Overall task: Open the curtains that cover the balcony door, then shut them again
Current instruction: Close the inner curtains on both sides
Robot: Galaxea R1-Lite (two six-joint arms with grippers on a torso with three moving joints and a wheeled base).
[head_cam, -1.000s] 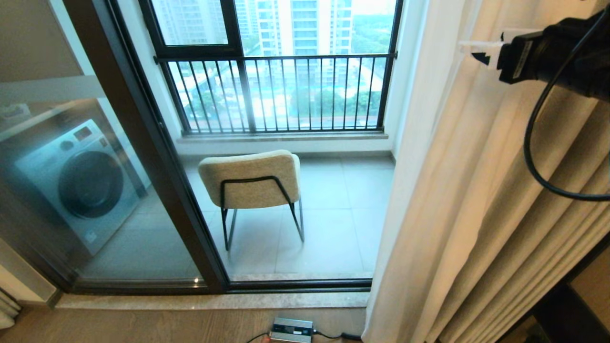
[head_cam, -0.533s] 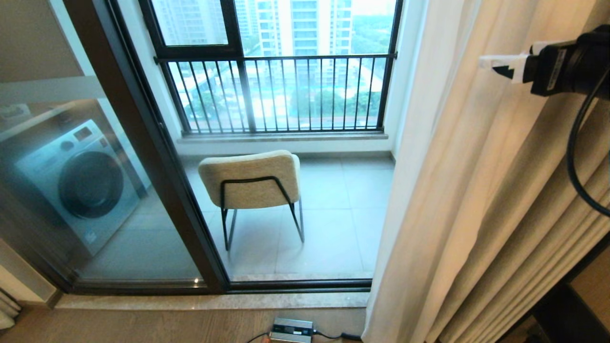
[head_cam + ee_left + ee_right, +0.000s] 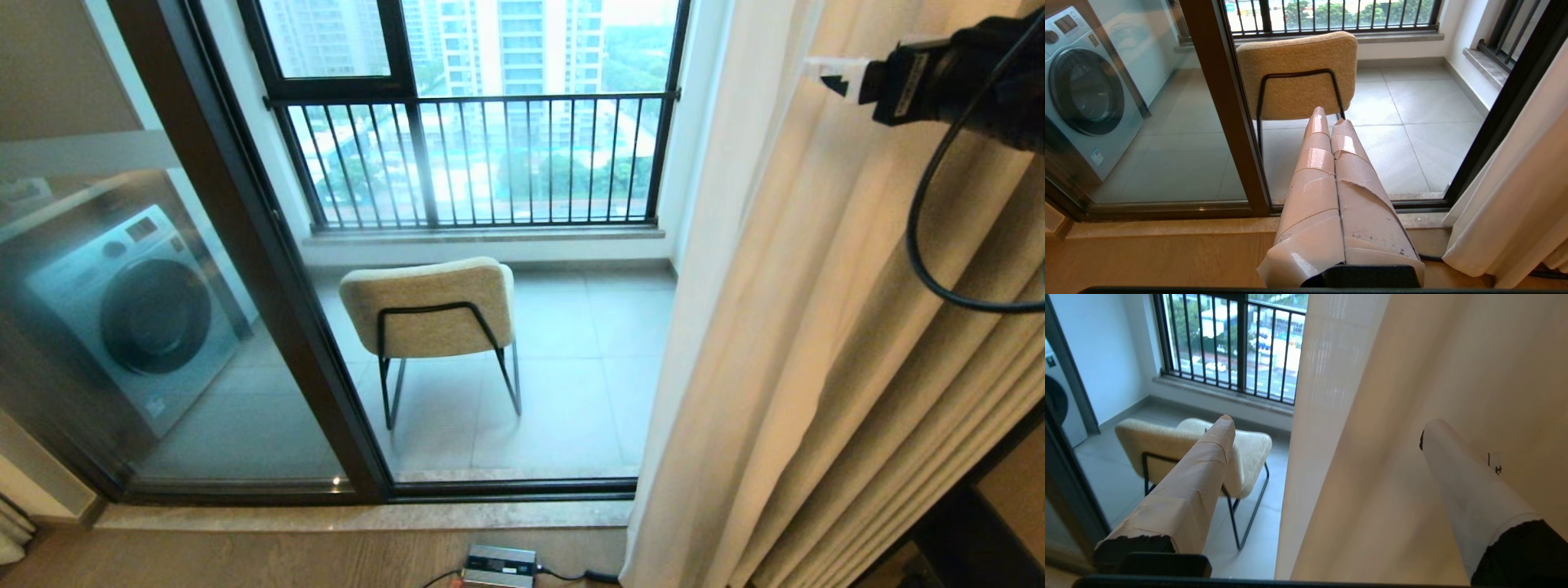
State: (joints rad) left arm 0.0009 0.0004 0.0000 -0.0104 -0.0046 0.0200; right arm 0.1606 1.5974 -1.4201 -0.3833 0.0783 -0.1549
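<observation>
Next, my right gripper closes on the front fold (image 3: pixel 791 60) (image 3: pixel 1369 357) of the cream curtains, high up next to their pale sheer edge.
The cream curtains (image 3: pixel 816 327) hang bunched at the right of the head view, their pale sheer edge (image 3: pixel 718 163) toward the glass. The balcony door (image 3: pixel 269 269), dark-framed glass, stands uncovered at the left and middle. My right gripper (image 3: pixel 829 72) is high up against the curtain folds. In the right wrist view it (image 3: pixel 1329 422) is open wide. The curtain (image 3: pixel 1392 416) fills the gap between its taped fingers (image 3: pixel 1200 469), with one finger on each side of the leading edge. My left gripper (image 3: pixel 1329 118) is shut on nothing, held low and pointing through the doorway at the chair.
A beige chair (image 3: pixel 429 306) with black legs stands on the balcony tiles behind the glass. A washing machine (image 3: pixel 139 314) is at the left and a barred window (image 3: pixel 473 159) beyond. A small silver box (image 3: pixel 500 566) with a cable lies on the floor by the curtain hem.
My right gripper dropped a little and drew back to the right, then came back up and to the left along the curtain. The curtains and the left arm have not moved.
</observation>
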